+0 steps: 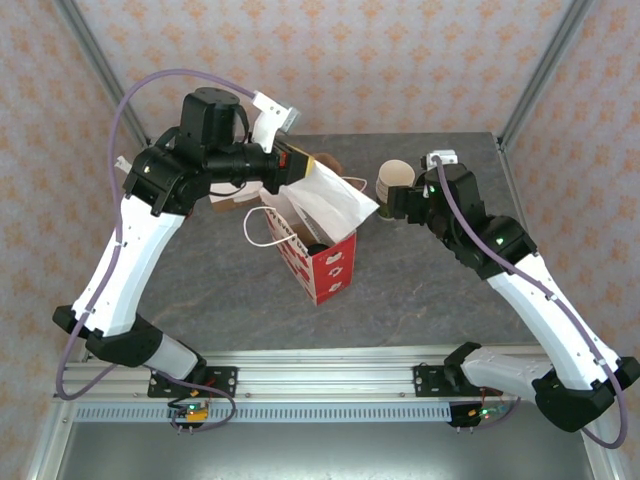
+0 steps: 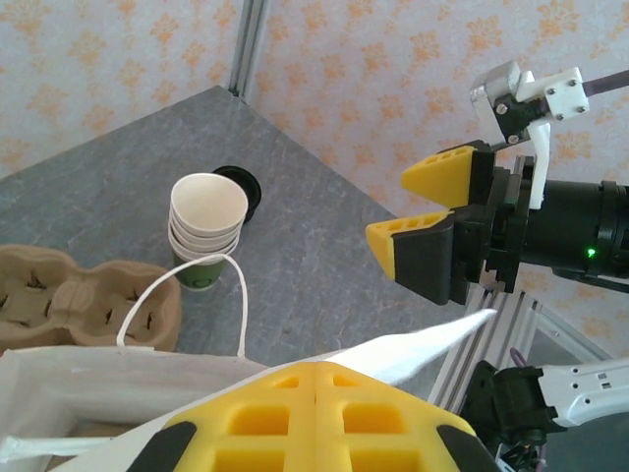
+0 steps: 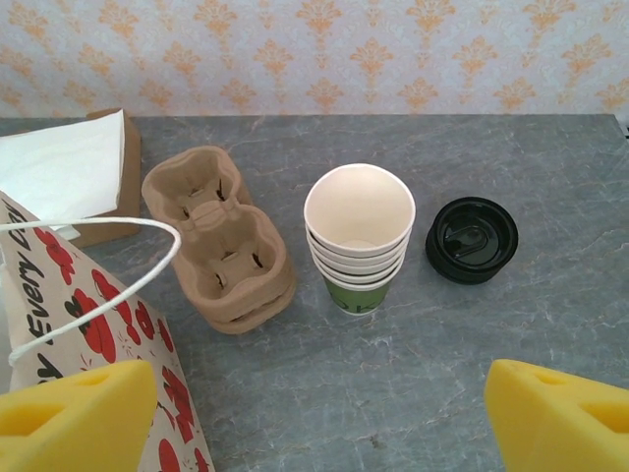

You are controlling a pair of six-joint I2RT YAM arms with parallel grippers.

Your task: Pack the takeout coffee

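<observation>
The robot's left gripper should release the white napkin inside the open paper bag [image 1: 314, 211], behind the dark round shape.
A white paper bag [image 1: 322, 245] with red print stands open at mid-table. My left gripper [image 1: 297, 160] is shut on a white napkin, which hangs over the open bag; its yellow fingers [image 2: 265, 413] meet with the paper between them. A dark round shape [image 1: 316, 248] lies deep in the bag; I cannot tell whether it is the takeout coffee. My right gripper [image 1: 388, 208] hangs open and holds nothing, just right of the bag and near the stack of cups [image 3: 359, 236]. From the left wrist, that right gripper [image 2: 418, 211] shows both jaws apart.
Behind the bag stand a stack of cream-lined green cups [image 1: 394, 178], a pile of black lids [image 3: 472, 239] and brown pulp cup carriers [image 3: 221, 246]. White napkins on a brown box [image 3: 64, 172] lie at the far left. Bare grey table [image 3: 393, 393] lies under the right gripper.
</observation>
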